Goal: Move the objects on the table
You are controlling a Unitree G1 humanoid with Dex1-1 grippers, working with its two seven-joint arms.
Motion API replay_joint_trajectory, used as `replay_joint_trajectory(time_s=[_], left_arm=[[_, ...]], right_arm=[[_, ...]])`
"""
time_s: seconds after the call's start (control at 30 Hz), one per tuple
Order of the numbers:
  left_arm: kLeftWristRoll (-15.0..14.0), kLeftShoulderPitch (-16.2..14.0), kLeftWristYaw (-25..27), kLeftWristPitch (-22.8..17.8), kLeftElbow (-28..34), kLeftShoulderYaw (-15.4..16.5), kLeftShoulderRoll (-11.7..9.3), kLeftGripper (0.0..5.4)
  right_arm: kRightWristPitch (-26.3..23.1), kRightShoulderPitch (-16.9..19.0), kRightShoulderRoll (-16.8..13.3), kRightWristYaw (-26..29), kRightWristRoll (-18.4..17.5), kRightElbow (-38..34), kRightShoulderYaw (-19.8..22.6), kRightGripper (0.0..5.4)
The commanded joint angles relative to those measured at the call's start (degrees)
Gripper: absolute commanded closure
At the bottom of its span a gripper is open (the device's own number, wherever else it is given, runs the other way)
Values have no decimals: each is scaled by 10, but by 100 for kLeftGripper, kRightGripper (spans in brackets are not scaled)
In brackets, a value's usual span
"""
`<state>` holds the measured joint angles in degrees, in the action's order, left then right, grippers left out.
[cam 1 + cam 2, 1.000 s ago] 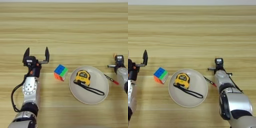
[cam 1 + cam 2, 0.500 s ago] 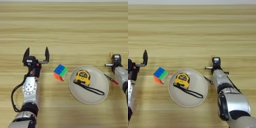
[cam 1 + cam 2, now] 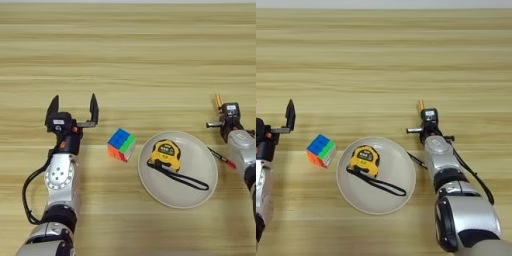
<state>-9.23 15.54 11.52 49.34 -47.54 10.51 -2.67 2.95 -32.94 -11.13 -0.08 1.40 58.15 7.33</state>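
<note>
The robot's right gripper should release the thin orange-tipped rod in the plate (image 3: 192, 168), close beside the yellow-and-black tape measure. The rod is now held just past the plate's far rim.
The puzzle cube (image 3: 121, 145) rests on the table (image 3: 125, 50), between my left gripper and the plate. My left gripper (image 3: 73, 109) stands open, left of the cube and slightly beyond it, with nothing between its fingers. My right gripper (image 3: 428, 116) is at the right, just past the plate's far right rim. Its fingers are close together on the thin dark rod, whose brass-coloured end (image 3: 420, 105) sticks out beyond them. The rest of the rod is hidden by the gripper.
A round off-white plate (image 3: 202, 187) lies right of the cube with a yellow-and-black tape measure (image 3: 166, 152) and its strap in it. A thin pen with a red tip (image 3: 223, 158) lies by the plate's right rim, under my right forearm.
My right gripper has moved a little to the left and farther away, carrying the rod's brass end with it. The left arm, cube and plate have stayed put.
</note>
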Motion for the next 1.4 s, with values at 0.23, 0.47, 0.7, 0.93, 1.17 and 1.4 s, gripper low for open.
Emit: replay_joint_trajectory(time_s=[0.23, 0.47, 0.7, 0.93, 1.17, 1.4], left_arm=[[1, 7, -2, 0, -5, 1, 1, 0], [2, 10, -3, 0, -9, 0, 2, 0], [1, 10, -3, 0, -9, 1, 2, 0], [1, 11, -2, 0, -10, 1, 0, 0], [0, 13, -1, -2, -12, 2, -2, 0], [0, 15, 0, -2, -13, 3, -2, 0]], right_arm=[[-93, 108, -13, 81, -21, -340, -28, 530], [-160, 152, -30, 121, -27, -477, -36, 530], [-203, 194, -62, 182, -31, -564, -59, 530], [-254, 249, -108, 276, -58, -646, -84, 530], [-291, 301, -148, 350, -81, -708, -113, 530], [-327, 321, -151, 377, -104, -697, -125, 530]])
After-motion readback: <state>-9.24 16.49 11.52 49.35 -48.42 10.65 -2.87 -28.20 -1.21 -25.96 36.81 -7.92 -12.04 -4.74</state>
